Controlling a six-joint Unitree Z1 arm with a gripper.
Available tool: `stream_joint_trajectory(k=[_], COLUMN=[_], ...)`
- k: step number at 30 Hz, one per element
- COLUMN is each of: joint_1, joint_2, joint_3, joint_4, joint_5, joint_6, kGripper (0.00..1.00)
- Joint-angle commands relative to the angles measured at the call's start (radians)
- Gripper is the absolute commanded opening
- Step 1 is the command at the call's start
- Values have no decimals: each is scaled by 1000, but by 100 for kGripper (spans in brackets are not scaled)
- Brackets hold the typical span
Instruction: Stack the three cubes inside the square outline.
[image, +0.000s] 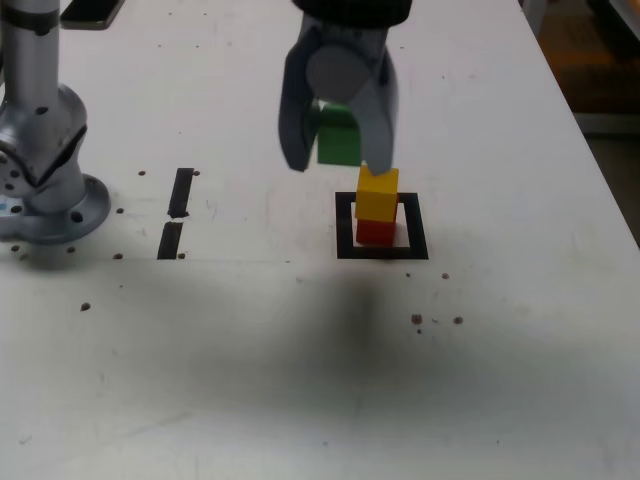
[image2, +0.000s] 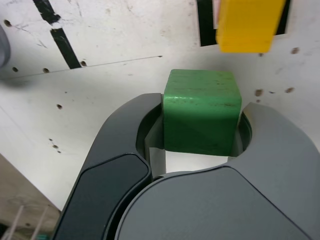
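The robot's gripper will release the green cube on top of the yellow cube (image: 385, 163) (image2: 246, 34), which rests on the red one.
My gripper (image: 338, 160) hangs above the table, shut on the green cube (image: 338, 135), whose sides sit between the two dark jaws in the wrist view (image2: 202, 117). The yellow cube (image: 378, 194) rests on the red cube (image: 376, 232) inside the square outline (image: 345, 228). In the exterior view the green cube is higher than the yellow one, a little toward that view's left, and apart from it. One gripper fingertip reaches down close to the yellow cube's top. The wrist view shows the yellow cube (image2: 247, 25) over the black outline (image2: 205, 22); the red cube is hidden there.
Two short black tape strips (image: 176, 215) lie toward the exterior view's left of the outline. The arm's metal base (image: 45, 170) stands at that view's far left. Small dark holes dot the white table (image: 300, 380), whose edge runs along that view's right.
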Motion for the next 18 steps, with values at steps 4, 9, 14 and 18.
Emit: stream_joint_trajectory(k=[4,9,14,18], joint_1=[14,33,65,84], joint_2=[-6,4,24,37], joint_3=[61,66,54,52], joint_4=[-46,-102,-109,-105], joint_5=[-19,-30,-22,-7], joint_6=[32,52,71,79], kGripper=[10,10,17,24])
